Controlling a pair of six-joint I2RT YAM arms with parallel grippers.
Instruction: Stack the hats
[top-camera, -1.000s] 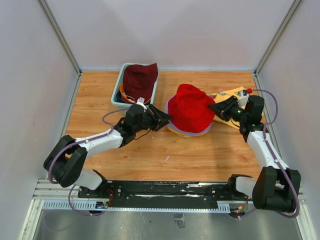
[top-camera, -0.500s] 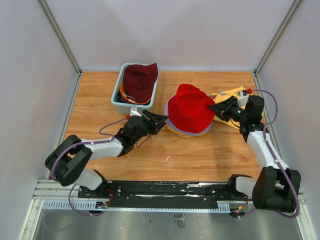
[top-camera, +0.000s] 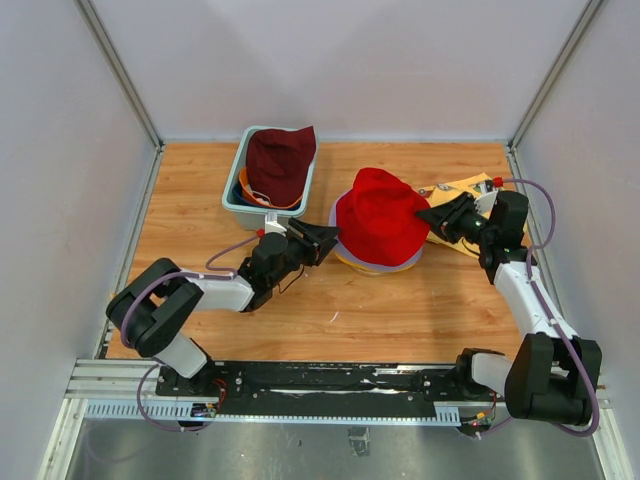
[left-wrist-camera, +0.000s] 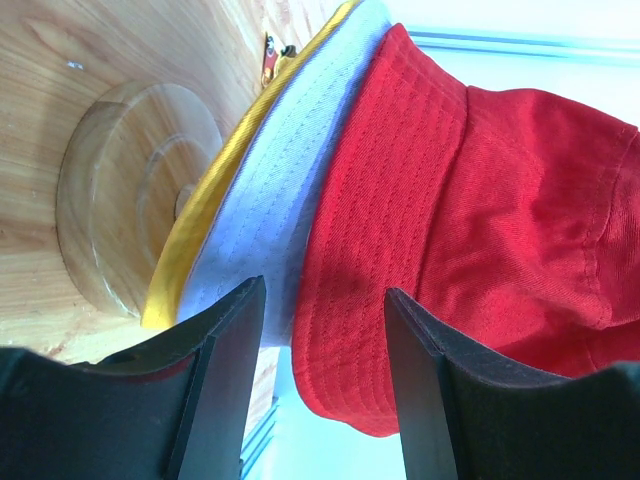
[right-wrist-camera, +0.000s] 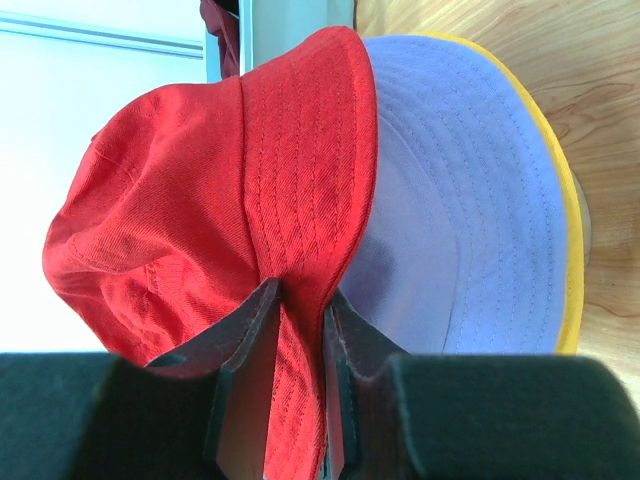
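Observation:
The red hat sits crooked, baring the lavender hat's edge nearest me, so my left gripper needs to pinch the red hat's edge (left-wrist-camera: 318, 303) and help pull it back toward my base.
A red hat (top-camera: 380, 222) tops a stack over a lavender hat (top-camera: 372, 266) and a yellow hat (left-wrist-camera: 205, 215), all on a clear, see-through stand (left-wrist-camera: 125, 205). My right gripper (top-camera: 427, 213) is shut on the red hat's right brim (right-wrist-camera: 300, 300), the fabric pinched flat between its fingers. At the stack's left edge my left gripper (top-camera: 328, 240) is open; the red brim (left-wrist-camera: 345, 330) and lavender brim (left-wrist-camera: 300, 170) show in its gap (left-wrist-camera: 325, 300), unpinched. A maroon hat (top-camera: 280, 162) lies in the teal tub (top-camera: 232, 200) over orange and navy fabric (top-camera: 247, 192).
A yellow cloth printed with cars (top-camera: 458, 190) lies under my right wrist at the back right. The tub stands at the back left, close to the left gripper. Grey walls close in the wooden table (top-camera: 330, 300) on three sides.
The left arm's elbow has swung up and to the right while its gripper stays beside the stack's left brim. The right arm and the hats have not moved.

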